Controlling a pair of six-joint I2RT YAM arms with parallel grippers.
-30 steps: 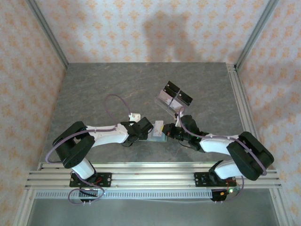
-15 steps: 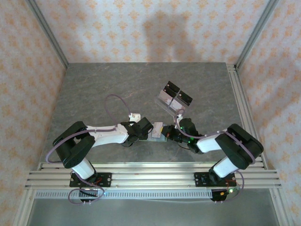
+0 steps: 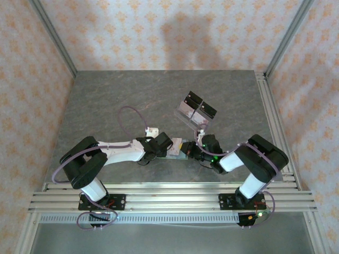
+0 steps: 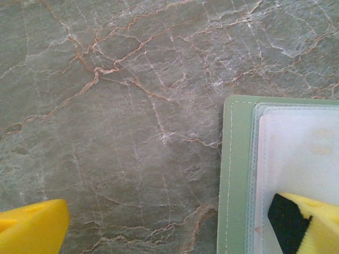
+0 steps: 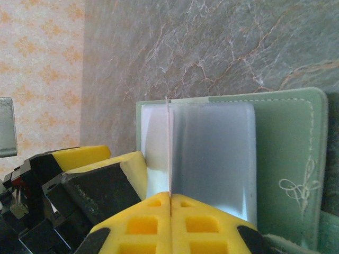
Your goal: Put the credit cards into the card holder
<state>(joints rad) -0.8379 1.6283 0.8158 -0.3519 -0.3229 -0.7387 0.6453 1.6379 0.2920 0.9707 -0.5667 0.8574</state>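
Observation:
The thin pale credit card will go from my right gripper into the clear pocket of the open card holder (image 3: 168,147) (image 5: 186,166), where my gripper will let go of it.
The sage-green card holder (image 5: 288,153) lies open on the marble table, its clear pocket (image 5: 212,153) facing up. My right gripper (image 5: 170,197) is shut on a thin pale credit card (image 5: 169,143). The card shows edge-on and stands upright over the pocket's left part. My left gripper (image 4: 169,225) is wide open and low over the holder's edge (image 4: 235,174). One of its yellow fingers (image 4: 312,222) rests on the clear pocket, and the other hangs over bare table. From above, both grippers meet at the holder (image 3: 182,154), the left gripper (image 3: 168,146) on its left and the right gripper (image 3: 189,152) on its right.
A clear acrylic stand with black panels (image 3: 195,109) stands just behind the right gripper. A purple cable (image 3: 125,117) loops up from the left arm. Aluminium rails (image 3: 270,106) border the table on the right and along the near edge.
The right arm's elbow has swung inward and forward while its gripper stayed at the holder with the card. The left arm has not moved.

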